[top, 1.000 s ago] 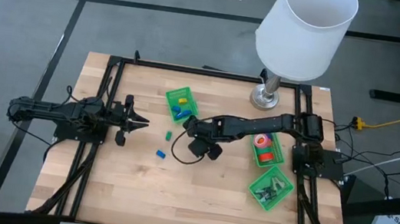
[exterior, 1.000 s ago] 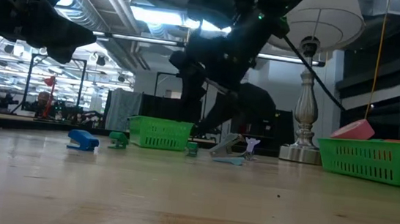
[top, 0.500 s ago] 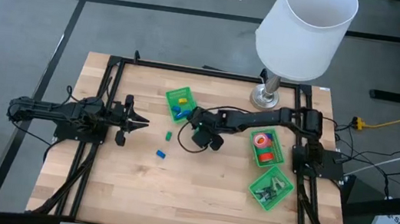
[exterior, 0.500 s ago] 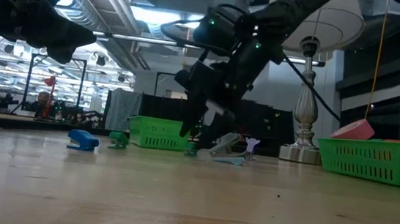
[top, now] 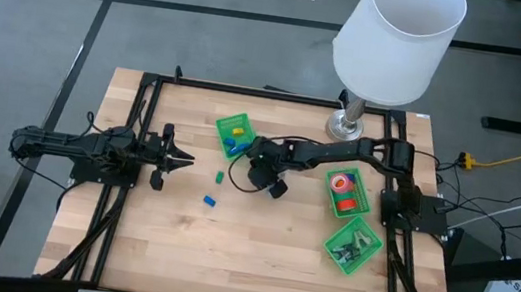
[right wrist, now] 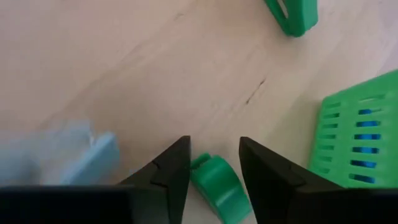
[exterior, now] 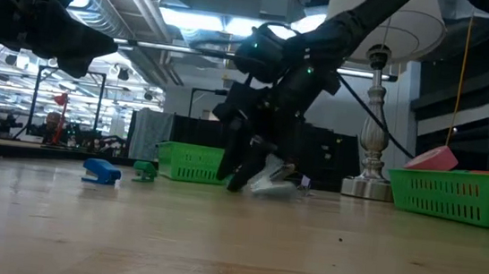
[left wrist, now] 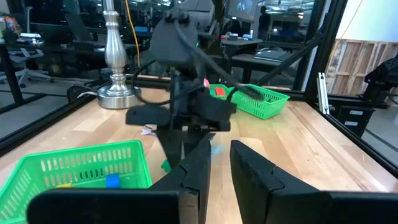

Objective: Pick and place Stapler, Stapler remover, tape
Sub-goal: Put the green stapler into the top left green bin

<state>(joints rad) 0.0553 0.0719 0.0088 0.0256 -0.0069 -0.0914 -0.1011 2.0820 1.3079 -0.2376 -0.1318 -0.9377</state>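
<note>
Next, my right gripper opens, lifts clear and turns to grip the stapler's long sides (right wrist: 209,191), as the small green stapler lies slanted between its fingers.
My right gripper (top: 252,166) (exterior: 238,182) is down at the table beside the far green basket (top: 234,134). It is open (right wrist: 214,163) and straddles a small green stapler (right wrist: 217,186) lying on the wood. A pale stapler remover (exterior: 272,186) (right wrist: 65,155) lies just beside it. Another green stapler (top: 220,175) and a blue one (top: 208,200) (exterior: 102,171) lie farther left. Tape rolls (top: 340,185) sit in the right-hand basket; a pink one (exterior: 431,159) sticks up above its rim. My left gripper (top: 178,160) waits open at the left. My right gripper comes down slanting from above, one finger (right wrist: 171,168) on each side of the small green stapler (right wrist: 211,177), which lies flat on the table. Whether either finger touches it I cannot tell.
A third green basket (top: 353,245) near the right edge holds dark pieces. A lamp with a metal foot (top: 347,127) and white shade stands at the far right. The far basket holds blue and yellow pieces (top: 234,144). Bare wood lies along the near half (top: 225,262).
My right gripper has moved toward the far edge, closer to the far green basket, and has come down from above the table until its fingertips reach the wood around the small green stapler, next to the pale stapler remover.
</note>
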